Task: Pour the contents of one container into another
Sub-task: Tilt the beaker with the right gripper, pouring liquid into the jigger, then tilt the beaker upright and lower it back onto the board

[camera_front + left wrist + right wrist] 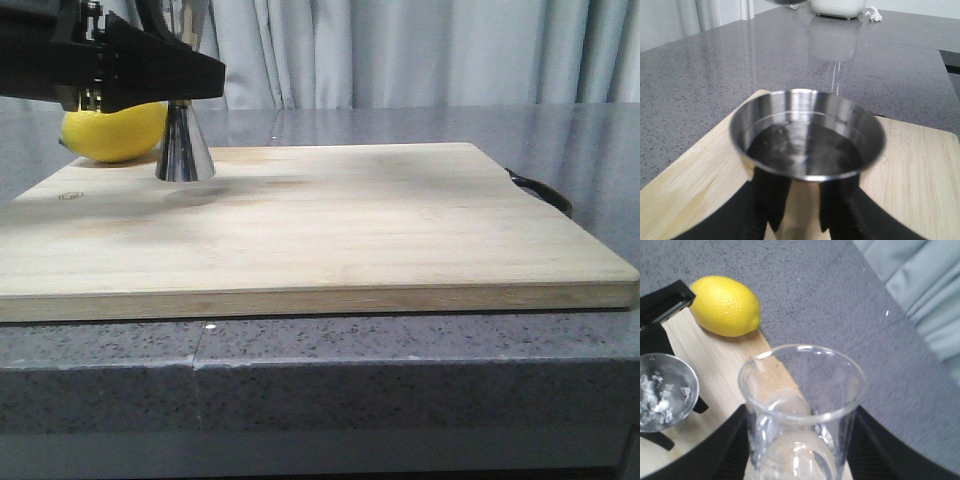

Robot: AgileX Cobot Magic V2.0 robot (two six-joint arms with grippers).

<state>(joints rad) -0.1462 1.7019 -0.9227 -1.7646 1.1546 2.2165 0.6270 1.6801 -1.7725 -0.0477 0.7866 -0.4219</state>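
I will release the clear glass beaker from my right gripper on the wooden cutting board's far corner (433, 173) near the black handle.
The steel jigger (185, 148) stands on the wooden cutting board (320, 230) at its far left corner. My left gripper (180, 82) is shut on its waist, which the black fingers hide. In the left wrist view the jigger's upper cup (807, 135) holds clear liquid, with the left gripper (805, 212) clamped below it. The clear glass beaker (802, 405) is held in my right gripper (800, 445), shut on its sides. It hangs above the board's far edge, beside the jigger (662, 390). The right gripper is outside the front view.
A yellow lemon (115, 130) lies just behind the jigger at the board's far left, also visible as the lemon (725, 305) from the right wrist. A black handle (540, 190) sticks out at the board's right. Grey counter (715, 75) surrounds the board; a white appliance (837, 7) stands far off.
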